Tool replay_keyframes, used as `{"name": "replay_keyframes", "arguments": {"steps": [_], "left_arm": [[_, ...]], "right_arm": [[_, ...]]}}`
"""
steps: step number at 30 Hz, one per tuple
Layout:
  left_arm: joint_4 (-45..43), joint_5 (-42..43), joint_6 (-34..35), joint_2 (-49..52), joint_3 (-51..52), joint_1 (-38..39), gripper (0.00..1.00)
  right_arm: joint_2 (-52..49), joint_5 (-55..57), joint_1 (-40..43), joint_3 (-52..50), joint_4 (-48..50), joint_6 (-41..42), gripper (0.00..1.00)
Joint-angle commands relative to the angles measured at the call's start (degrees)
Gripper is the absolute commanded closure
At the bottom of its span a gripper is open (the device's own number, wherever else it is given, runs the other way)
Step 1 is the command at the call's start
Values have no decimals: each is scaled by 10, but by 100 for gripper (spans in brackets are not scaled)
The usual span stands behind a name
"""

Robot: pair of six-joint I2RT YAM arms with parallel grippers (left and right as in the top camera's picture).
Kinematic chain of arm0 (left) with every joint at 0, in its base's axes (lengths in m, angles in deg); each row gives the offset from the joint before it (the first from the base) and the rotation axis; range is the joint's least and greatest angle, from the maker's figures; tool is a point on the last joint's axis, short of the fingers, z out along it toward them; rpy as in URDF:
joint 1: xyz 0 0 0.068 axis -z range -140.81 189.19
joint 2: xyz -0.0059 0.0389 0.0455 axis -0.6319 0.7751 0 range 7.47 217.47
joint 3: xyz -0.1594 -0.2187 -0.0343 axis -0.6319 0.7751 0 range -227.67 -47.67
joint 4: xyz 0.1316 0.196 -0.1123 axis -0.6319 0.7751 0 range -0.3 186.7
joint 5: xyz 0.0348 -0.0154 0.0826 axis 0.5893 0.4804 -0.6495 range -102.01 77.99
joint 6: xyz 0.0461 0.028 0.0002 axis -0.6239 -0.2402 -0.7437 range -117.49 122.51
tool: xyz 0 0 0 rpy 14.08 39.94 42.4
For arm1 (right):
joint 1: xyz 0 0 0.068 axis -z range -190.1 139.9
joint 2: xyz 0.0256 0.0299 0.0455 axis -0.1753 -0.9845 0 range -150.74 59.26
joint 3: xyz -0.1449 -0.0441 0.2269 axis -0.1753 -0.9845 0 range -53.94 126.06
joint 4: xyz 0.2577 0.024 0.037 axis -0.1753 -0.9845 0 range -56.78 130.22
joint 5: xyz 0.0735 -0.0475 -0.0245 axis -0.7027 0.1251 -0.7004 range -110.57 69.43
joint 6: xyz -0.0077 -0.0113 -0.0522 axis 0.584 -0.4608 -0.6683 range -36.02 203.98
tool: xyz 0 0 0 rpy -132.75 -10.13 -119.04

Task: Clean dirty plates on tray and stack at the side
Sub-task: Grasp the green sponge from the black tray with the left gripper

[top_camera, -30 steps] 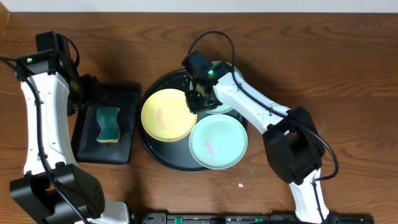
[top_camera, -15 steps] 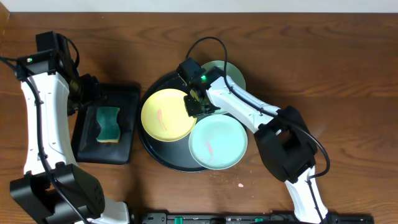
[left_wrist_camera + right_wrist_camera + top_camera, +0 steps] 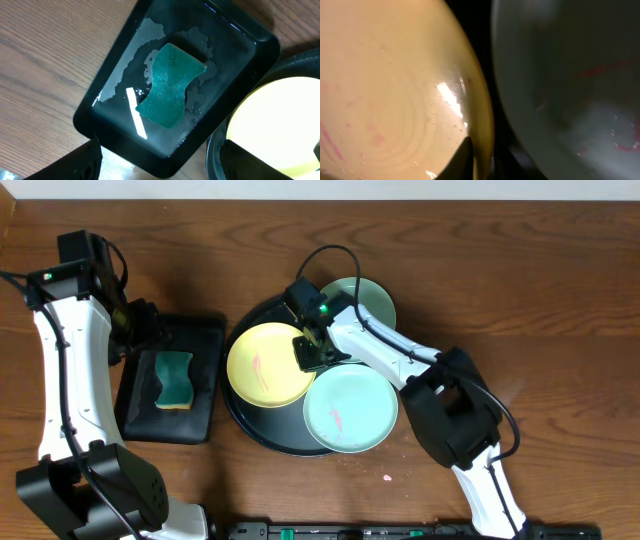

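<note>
Next, I move my left gripper to the narrow middle of the green sponge (image 3: 174,380) (image 3: 169,89) in the black rectangular sponge tray and close it there.
The round black tray (image 3: 255,428) holds a pale yellow plate (image 3: 262,366) on its left and a mint plate (image 3: 352,412) at its front right, both with reddish smears. A second mint plate (image 3: 372,298) lies at the tray's back right, partly under the right arm. My right gripper (image 3: 312,352) is pinching the yellow plate's right edge. In the right wrist view its fingers (image 3: 482,162) pinch the yellow plate's (image 3: 385,90) rim, with the second mint plate (image 3: 570,75) beside it. My left gripper (image 3: 150,330) is open and empty above the sponge tray.
A black rectangular sponge tray (image 3: 205,330) with a green sponge (image 3: 174,380) sits left of the round tray. The left wrist view shows the sponge (image 3: 170,85) lying in wet tray (image 3: 100,132), with the open fingers (image 3: 160,165) and the yellow plate (image 3: 270,115) at right.
My right gripper has moved down to the yellow plate's right rim and pinched it. The left arm has not moved.
</note>
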Motion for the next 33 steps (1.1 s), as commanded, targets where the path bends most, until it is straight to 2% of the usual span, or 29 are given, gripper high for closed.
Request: {"name": "replay_keyframes", "arguments": {"steps": [1,11,18,21,26,33], "left_arm": [[2,-7,9,-9,13,-2,23],[-17,-6,2,-9,89,-3,26],[-103,-3,-43,-9,155,-2,31],[-131,-2,-56,-9,175,-2,36],[-157,10,-87,-7,219,-3,36],[-233,11,-91,-3,273,-2,38]], "right_arm": [[-16,9,-5,7,6,5,98],[-19,3,-4,7,12,5,99],[-19,-2,-3,7,14,-14,99],[-19,-2,-3,7,14,-21,99],[-19,-2,-2,7,16,-25,99],[-19,-11,-2,7,16,-34,99]]}}
